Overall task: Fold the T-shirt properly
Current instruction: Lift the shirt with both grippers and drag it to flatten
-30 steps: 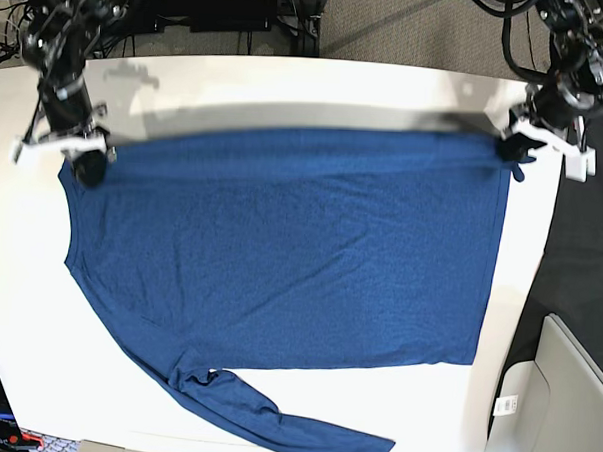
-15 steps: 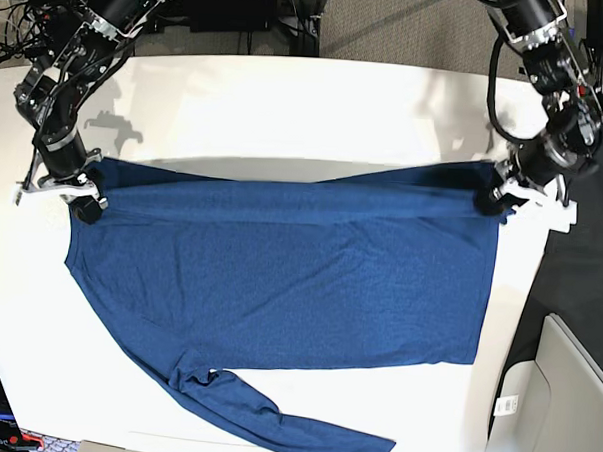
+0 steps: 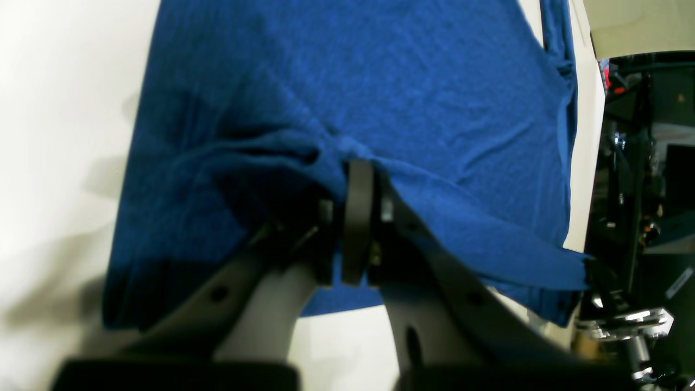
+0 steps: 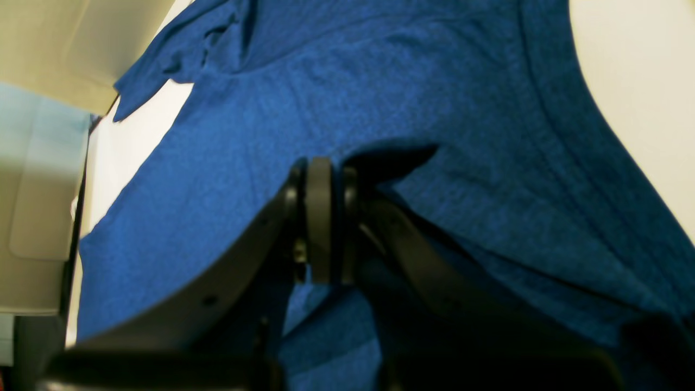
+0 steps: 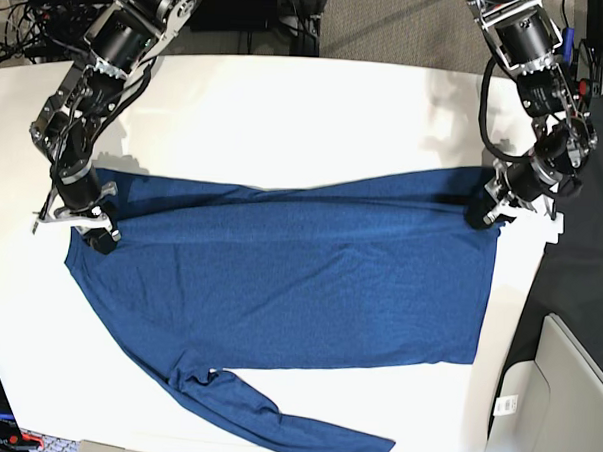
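Note:
The T-shirt's trailing sleeve reaches the front edge, so my left gripper and my right gripper will take the folded edge (image 5: pixel 456 176) nearest my base and drag the T-shirt back.
The T-shirt (image 5: pixel 299 286), dark blue with long sleeves, lies spread on the white table (image 5: pixel 306 116). Its far edge is folded over onto the body as a narrow band. One sleeve (image 5: pixel 273 420) trails toward the front edge. My left gripper (image 5: pixel 482 216) is shut on the band's right end, at the hem side. Cloth bunches around the black fingers (image 3: pixel 358 217) in the left wrist view. My right gripper (image 5: pixel 96 235) is shut on the band's left end, near the collar. In the right wrist view its pads (image 4: pixel 320 217) pinch the fabric (image 4: pixel 244 136).
A pale grey bin (image 5: pixel 564 398) stands off the table at the front right. Dark floor runs along the table's right edge, and cables and black gear (image 5: pixel 231 8) sit behind the far edge. Bare white tabletop lies beyond the shirt.
Both grippers have carried the shirt's far edge toward the front and lower, laying it over the body. The folded band now lies nearer the front.

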